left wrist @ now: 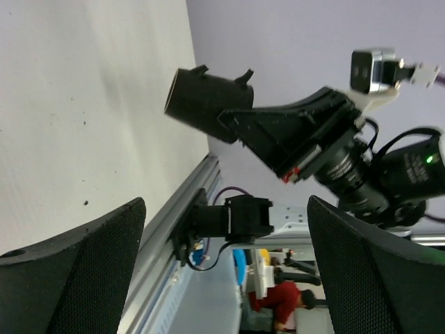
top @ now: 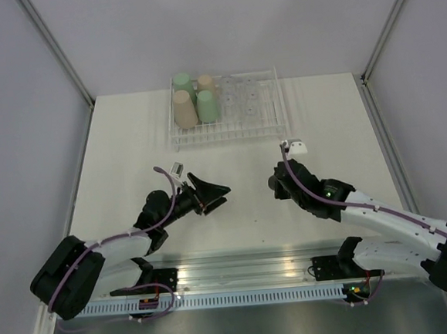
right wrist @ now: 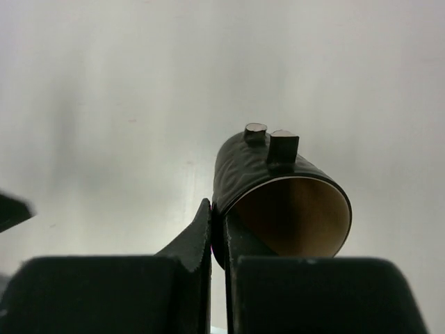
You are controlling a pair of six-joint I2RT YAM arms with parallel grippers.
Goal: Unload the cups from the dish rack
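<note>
Next, the right gripper releases the dark brown cup on the table [top: 346, 132] near the table's side beyond the clear cups. The dark brown cup is upright in the air now.
The white wire dish rack [top: 271, 126] stands at the back middle of the table. Green tumblers [top: 207, 106] and beige tumblers [top: 184, 108] stand upside down in its left part. Several clear cups [top: 246, 97] fill its right part. My right gripper [top: 279, 184] hovers in front of the rack, shut on the wall of the small dark brown cup [right wrist: 278, 202], one finger inside the rim [right wrist: 217, 217]. The cup is upright in the air, though it looks sideways in the tilted left wrist view [left wrist: 208, 104]. My left gripper [top: 226, 195] is open and empty [left wrist: 226, 209], facing the right gripper.
A metal rail [top: 248, 277] runs along the table's near edge between the arm bases. Grey walls with metal posts close in the table on the left, right and back. The rack sits close to the back edge.
</note>
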